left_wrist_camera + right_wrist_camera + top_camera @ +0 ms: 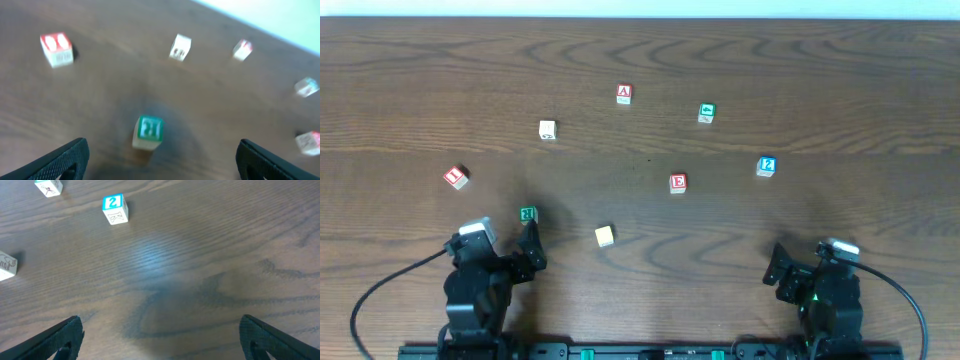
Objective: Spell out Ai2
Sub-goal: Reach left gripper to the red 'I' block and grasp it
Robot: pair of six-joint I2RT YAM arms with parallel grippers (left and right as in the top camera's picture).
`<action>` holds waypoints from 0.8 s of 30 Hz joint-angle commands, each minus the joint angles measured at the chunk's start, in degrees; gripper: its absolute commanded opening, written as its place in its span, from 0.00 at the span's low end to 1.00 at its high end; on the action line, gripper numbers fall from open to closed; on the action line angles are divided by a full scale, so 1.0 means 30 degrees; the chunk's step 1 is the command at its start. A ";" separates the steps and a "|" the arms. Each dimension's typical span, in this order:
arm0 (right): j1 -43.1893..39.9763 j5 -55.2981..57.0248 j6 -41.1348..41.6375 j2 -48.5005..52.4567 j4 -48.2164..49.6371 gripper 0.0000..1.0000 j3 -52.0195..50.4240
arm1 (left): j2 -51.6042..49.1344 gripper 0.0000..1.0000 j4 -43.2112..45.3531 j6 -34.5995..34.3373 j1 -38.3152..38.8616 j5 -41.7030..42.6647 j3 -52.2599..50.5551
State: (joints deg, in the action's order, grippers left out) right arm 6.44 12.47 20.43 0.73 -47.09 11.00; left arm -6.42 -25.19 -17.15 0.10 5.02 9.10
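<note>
Next, I close my left gripper on the sides of the red "I" block (456, 178) (57, 50), beyond the nearby green block, because Ai2 needs that letter.
The red "A" block (624, 94) lies at the far middle of the table and also shows in the left wrist view (242, 49). The red "I" block (456, 177) lies at the left and also shows in the left wrist view (56, 48). The blue "2" block (766, 166) lies at the right and also shows in the right wrist view (115, 208). My left gripper (530, 245) is open and empty, its jaws (162, 160) just short of a green block (149, 131). My right gripper (778, 268) is open and empty over bare wood (160, 335).
Other blocks lie scattered: a green one (528, 215) by my left gripper, a white one (547, 130), a green one (706, 113), a red "E" (678, 183), and a plain one (605, 235) near the front middle.
</note>
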 commanded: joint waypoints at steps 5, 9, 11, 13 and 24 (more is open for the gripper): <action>-0.0153 0.0051 0.0255 -0.0138 -0.0015 0.99 -0.0204 | -0.6761 0.95 0.0423 0.0146 -0.0066 -0.1683 0.4269; -0.0153 0.0058 0.0248 -0.0138 -0.0015 0.99 -0.0204 | -1.1570 0.95 0.0707 0.0160 -0.0066 -0.1843 0.6586; -0.0153 0.0051 0.0255 -0.0138 -0.0015 0.99 -0.0204 | -1.3726 0.95 0.0860 0.0226 -0.0066 -0.1843 0.7737; -0.0153 0.0058 0.0255 -0.0138 -0.0015 0.99 -0.0204 | -1.5752 0.95 0.0838 0.0284 -0.0073 -0.1872 0.9078; -0.0153 0.0051 0.0248 -0.0138 -0.0015 0.99 -0.0204 | -2.3605 0.95 -0.2004 -0.2455 -0.6266 -0.1603 1.5817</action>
State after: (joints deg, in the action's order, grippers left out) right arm 6.37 12.43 20.43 0.62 -47.05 10.96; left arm -74.91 -30.59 -21.08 -14.74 -0.38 55.00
